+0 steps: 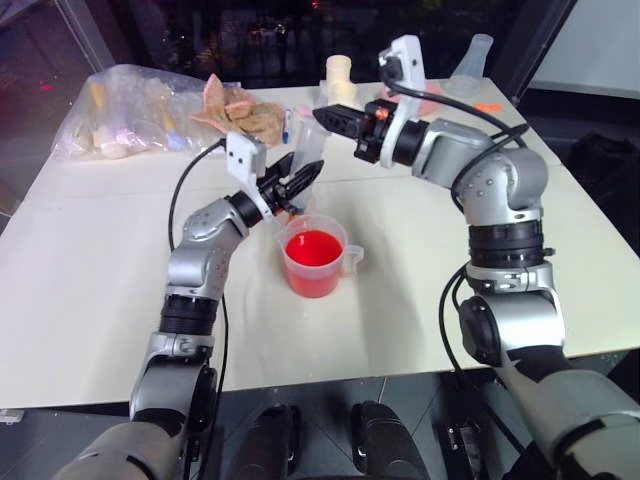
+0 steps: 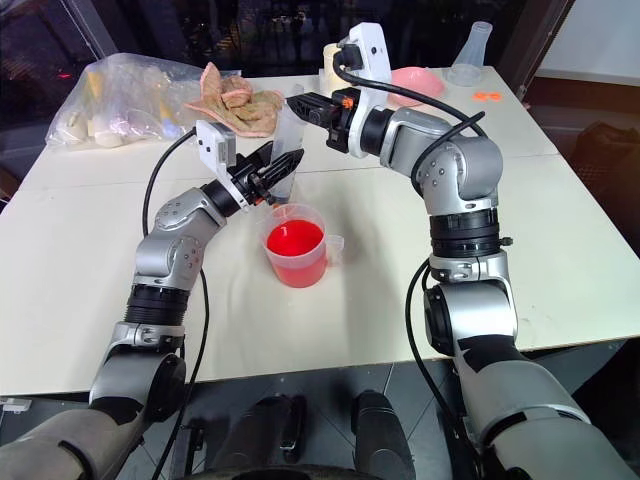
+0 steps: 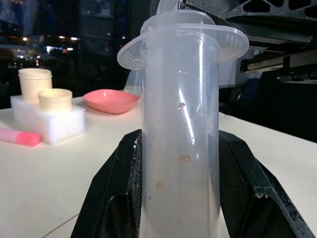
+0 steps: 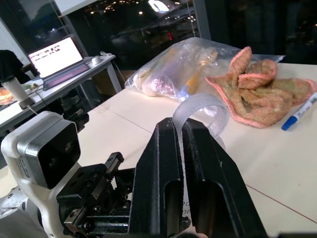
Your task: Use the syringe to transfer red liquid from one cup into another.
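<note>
Next, my left hand lays the syringe on the white table (image 1: 210, 264) beside the handled cup, opposite its handle.
The syringe (image 1: 310, 145), a wide clear tube, stands tilted over the far left rim of the handled cup (image 1: 343, 262). That cup is half full of red liquid (image 1: 312, 247). My left gripper (image 1: 298, 182) is shut on the barrel, and in the left wrist view the barrel (image 3: 181, 129) sits between both black fingers (image 3: 121, 183). From the right, my right gripper (image 1: 322, 116) reaches level to the syringe's top. It is shut on the plunger's clear ring handle (image 4: 200, 110). The other cup is hidden or out of view.
At the table's far left lie a plastic bag (image 1: 130, 110) and a pink-brown cloth (image 1: 245, 112), with a blue pen (image 4: 299, 113) beside it. Cream jars (image 1: 340, 75), a pink dish (image 2: 418, 82) and a clear flask (image 1: 475, 60) stand at the back.
</note>
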